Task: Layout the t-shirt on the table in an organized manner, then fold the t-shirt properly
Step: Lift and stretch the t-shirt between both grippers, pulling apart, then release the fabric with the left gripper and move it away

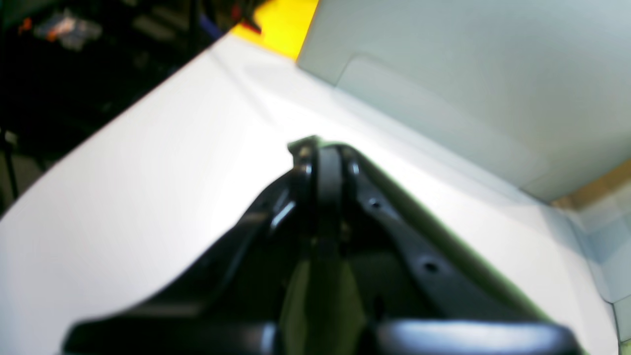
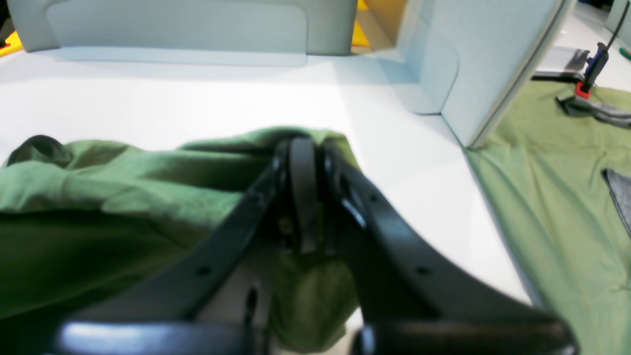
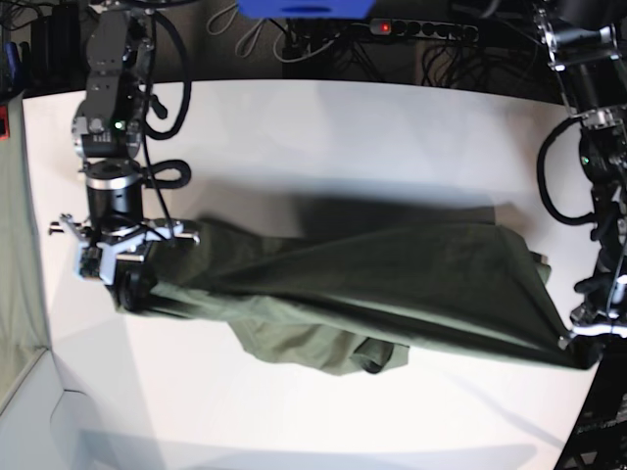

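The t-shirt's end, now held up above the table, will be let go by my left gripper on the bare white table [image 3: 463, 126] between the t-shirt and the cables.
The olive-green t-shirt [image 3: 392, 279] is stretched across the white table [image 3: 343, 127] between my two grippers, and a loose fold sags toward the front [image 3: 323, 348]. My right gripper [image 3: 132, 289] is at the picture's left, shut on one end of the shirt. In the right wrist view its fingertips [image 2: 303, 143] pinch bunched green cloth [image 2: 98, 197]. My left gripper [image 3: 585, 354] is at the far right edge of the table, shut on the other end. The left wrist view shows those fingers [image 1: 320, 148] pressed together over the table [image 1: 148, 172], with green fabric [image 1: 320, 296] pinched between them.
A greenish-grey cloth strip [image 3: 15, 245] runs along the picture's left edge; in the right wrist view this cloth [image 2: 542, 197] carries a dark tool with a red base [image 2: 591, 64]. Grey padded panels [image 2: 177, 24] stand beyond the table. A power strip [image 3: 421, 29] and cables lie behind the far edge.
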Available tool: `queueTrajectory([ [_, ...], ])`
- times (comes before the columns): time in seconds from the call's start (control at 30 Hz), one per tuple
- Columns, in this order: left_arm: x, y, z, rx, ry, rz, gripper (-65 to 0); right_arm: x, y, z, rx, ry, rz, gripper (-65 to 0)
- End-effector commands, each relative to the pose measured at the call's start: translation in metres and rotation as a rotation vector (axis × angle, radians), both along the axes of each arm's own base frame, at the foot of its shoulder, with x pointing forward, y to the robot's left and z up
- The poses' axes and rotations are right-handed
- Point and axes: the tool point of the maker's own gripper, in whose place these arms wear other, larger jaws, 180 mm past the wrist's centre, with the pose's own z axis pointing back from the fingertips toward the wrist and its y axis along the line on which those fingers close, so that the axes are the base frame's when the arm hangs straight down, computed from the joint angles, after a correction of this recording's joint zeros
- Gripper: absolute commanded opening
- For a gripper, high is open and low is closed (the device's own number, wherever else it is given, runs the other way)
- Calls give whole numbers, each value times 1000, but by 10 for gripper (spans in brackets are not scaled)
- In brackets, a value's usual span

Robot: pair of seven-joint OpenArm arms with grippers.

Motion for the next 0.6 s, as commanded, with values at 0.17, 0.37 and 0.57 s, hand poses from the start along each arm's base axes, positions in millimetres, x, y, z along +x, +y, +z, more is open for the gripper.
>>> queueTrajectory([
  [0.17,11,3,23,-27,-75,16,-647,4,-1,17,-13,-62,1,-650],
  [0.37,7,-11,45,-4,-131,-15,-647,10,-12,30,-23,-97,-26,-650],
  [0.57,-33,-16,-4,-104,-1,-51,-647,11,-33,31,-24,-83,-85,-650],
])
